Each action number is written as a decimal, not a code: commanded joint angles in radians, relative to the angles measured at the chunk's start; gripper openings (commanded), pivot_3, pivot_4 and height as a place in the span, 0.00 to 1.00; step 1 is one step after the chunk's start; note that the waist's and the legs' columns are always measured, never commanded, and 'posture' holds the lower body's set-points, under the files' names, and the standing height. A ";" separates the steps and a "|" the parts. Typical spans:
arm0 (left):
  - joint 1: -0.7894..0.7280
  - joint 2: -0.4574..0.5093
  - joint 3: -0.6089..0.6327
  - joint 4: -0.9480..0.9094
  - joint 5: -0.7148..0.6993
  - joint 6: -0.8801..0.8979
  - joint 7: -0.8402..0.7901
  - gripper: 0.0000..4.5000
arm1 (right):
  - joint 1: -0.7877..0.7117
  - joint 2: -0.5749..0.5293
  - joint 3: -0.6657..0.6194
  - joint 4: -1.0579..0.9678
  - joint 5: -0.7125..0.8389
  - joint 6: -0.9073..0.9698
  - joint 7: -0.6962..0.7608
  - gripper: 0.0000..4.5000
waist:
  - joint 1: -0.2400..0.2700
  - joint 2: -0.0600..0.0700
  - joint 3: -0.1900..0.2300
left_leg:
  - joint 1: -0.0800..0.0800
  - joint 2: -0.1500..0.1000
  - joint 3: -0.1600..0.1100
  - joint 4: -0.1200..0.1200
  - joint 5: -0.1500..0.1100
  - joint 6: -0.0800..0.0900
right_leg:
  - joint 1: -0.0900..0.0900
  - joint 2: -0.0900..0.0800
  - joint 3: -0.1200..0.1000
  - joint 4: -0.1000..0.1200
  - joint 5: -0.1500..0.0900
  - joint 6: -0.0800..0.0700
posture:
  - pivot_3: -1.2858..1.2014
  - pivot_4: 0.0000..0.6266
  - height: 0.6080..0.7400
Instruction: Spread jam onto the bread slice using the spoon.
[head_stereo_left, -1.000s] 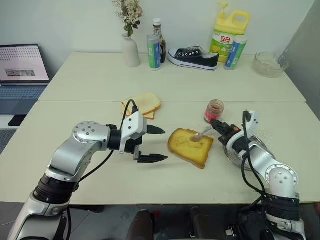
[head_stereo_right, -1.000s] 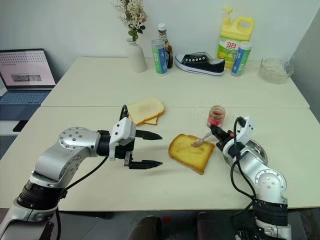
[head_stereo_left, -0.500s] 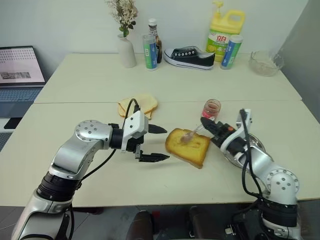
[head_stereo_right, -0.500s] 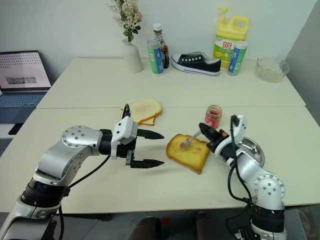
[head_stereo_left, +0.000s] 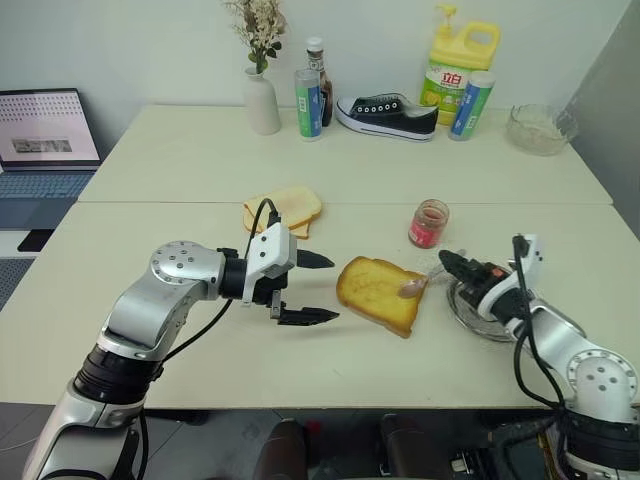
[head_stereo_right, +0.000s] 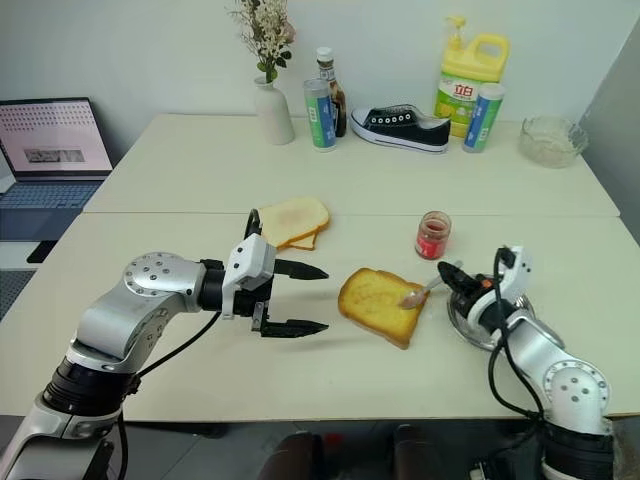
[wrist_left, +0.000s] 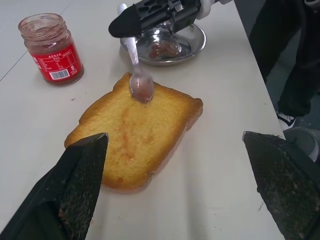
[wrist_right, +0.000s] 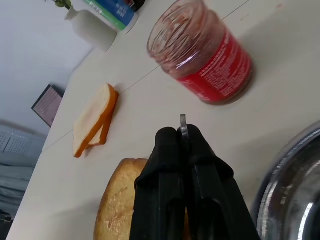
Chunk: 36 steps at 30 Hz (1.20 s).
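The robot's right gripper needs to put the spoon down in the round steel dish (head_stereo_left: 510, 298), with the spoon's handle leaning over the dish's rim.
The bread slice (head_stereo_left: 378, 294), thick and golden with a thin red smear, lies flat at the table's middle. My right gripper (head_stereo_left: 447, 264) is shut on the handle of the spoon (head_stereo_left: 420, 284). It reaches in from the right, above the round steel dish (head_stereo_left: 470, 312). The spoon's red-smeared bowl (wrist_left: 141, 89) rests on the bread's edge nearest the dish. The jam jar (head_stereo_left: 429, 223) stands lidless just behind the spoon. My left gripper (head_stereo_left: 333, 288) hovers open just left of the bread, jaws wide and holding nothing.
Two thin pale slices (head_stereo_left: 285, 208) lie stacked behind my left gripper. Along the far edge stand a vase (head_stereo_left: 262, 100), bottles (head_stereo_left: 311, 100), a black shoe (head_stereo_left: 386, 113), a yellow jug (head_stereo_left: 446, 70) and a glass bowl (head_stereo_left: 540, 128). A laptop (head_stereo_left: 45, 135) sits far left.
My right gripper first swept the spoon left to the bread's middle, then drew back right, so the bowl now sits at the bread's right edge. The left arm stayed still.
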<state>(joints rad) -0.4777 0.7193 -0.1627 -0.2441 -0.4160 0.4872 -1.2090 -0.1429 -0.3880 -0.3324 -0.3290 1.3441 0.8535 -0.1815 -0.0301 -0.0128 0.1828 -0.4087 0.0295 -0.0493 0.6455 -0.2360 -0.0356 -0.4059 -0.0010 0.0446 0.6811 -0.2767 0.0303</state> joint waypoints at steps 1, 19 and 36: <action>-0.012 0.001 0.005 -0.020 -0.002 -0.018 -0.003 1.00 | -0.011 0.005 -0.003 -0.065 0.083 0.004 -0.041 0.01 | -0.001 0.000 0.000 | 0.000 0.000 0.000 0.000 0.000 0.000 | 0.000 0.000 0.000 0.000 0.000 0.000 | 0.52 0.24 1.00; -0.209 -0.130 -0.071 -0.032 -0.036 0.021 0.007 1.00 | -0.059 -0.184 -0.083 -0.280 0.393 -0.164 -0.278 0.01 | 0.005 -0.001 0.001 | -0.003 -0.001 -0.001 0.001 0.000 0.000 | 0.000 -0.002 -0.001 -0.002 0.000 0.000 | 0.52 0.24 1.00; -0.219 -0.306 -0.264 0.255 0.234 -0.266 0.032 1.00 | 0.272 -0.136 -0.205 -0.017 0.075 -0.252 0.154 0.01 | -0.002 0.000 0.000 | 0.003 0.000 0.002 0.000 0.001 0.002 | 0.002 0.001 0.003 0.000 -0.002 0.003 | 0.52 0.24 1.00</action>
<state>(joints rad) -0.6875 0.4280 -0.4341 0.0203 -0.1798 0.2463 -1.1869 0.1429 -0.5262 -0.5264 -0.3461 1.4404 0.6219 -0.0857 -0.0323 -0.0123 0.1827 -0.4063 0.0292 -0.0471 0.6456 -0.2347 -0.0333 -0.4038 0.0000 0.0473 0.6813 -0.2784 0.0333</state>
